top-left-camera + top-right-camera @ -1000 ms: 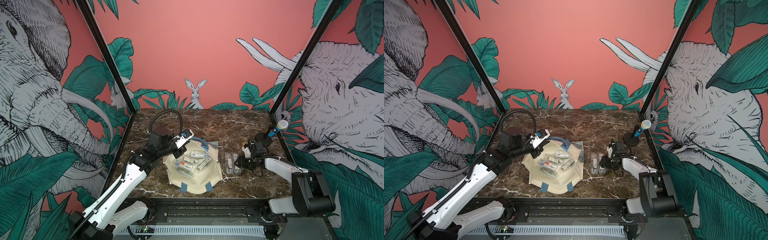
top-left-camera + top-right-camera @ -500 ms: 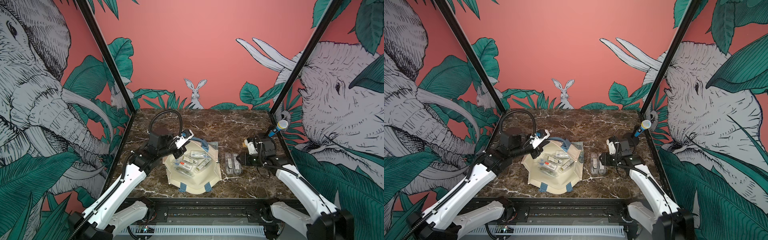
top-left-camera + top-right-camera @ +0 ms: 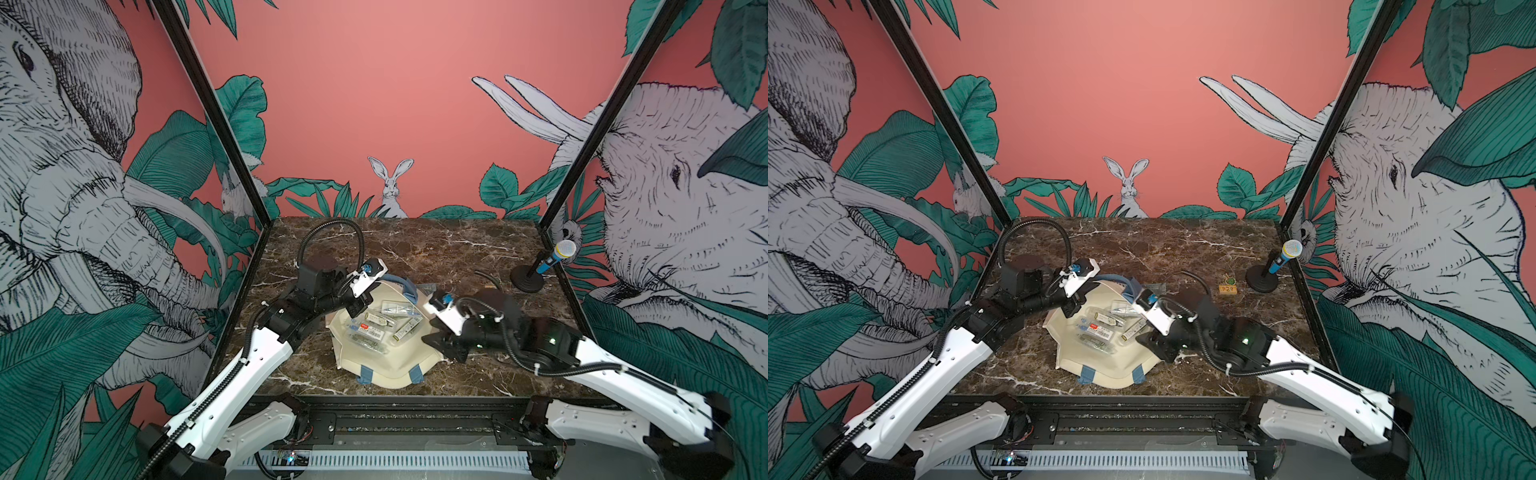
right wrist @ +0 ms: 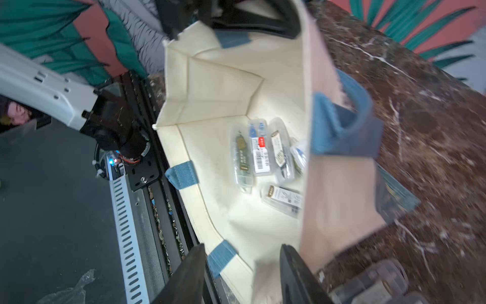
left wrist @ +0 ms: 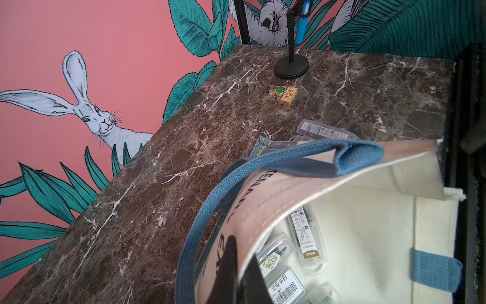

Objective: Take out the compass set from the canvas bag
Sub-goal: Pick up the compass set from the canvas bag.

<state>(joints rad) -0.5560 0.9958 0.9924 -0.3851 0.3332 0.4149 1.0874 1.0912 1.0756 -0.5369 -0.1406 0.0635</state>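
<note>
The right gripper's fingers are on both sides of the bag's rim while the compass sets lie inside, so the right gripper needs to clear the bag's rim and take the end case (image 4: 243, 158).
The cream canvas bag (image 3: 390, 365) (image 3: 1100, 368) lies in the middle of the table with its mouth held wide. My left gripper (image 3: 357, 307) (image 5: 240, 250) is shut on the bag's back-left rim (image 5: 265, 210), next to a blue strap. Several clear plastic compass set cases (image 3: 376, 330) (image 4: 260, 152) (image 5: 307, 237) lie on the bag's inner floor. Over the bag's right edge my right gripper (image 3: 438, 345) (image 3: 1152, 347) (image 4: 242, 250) stands open, holding nothing. Its fingers (image 4: 194, 268) straddle the near rim and a strap end.
Two more clear cases (image 5: 326, 131) rest on the marble to the right of the bag. Small wooden blocks (image 3: 1228, 287) (image 5: 285, 94) and a toy microphone on a black stand (image 3: 552, 259) are at the back right. A black rail (image 3: 395, 415) runs along the front edge.
My right arm has swung left from the table's right side to the bag's right edge, its jaws narrowing a little. The left gripper has kept its hold on the rim.
</note>
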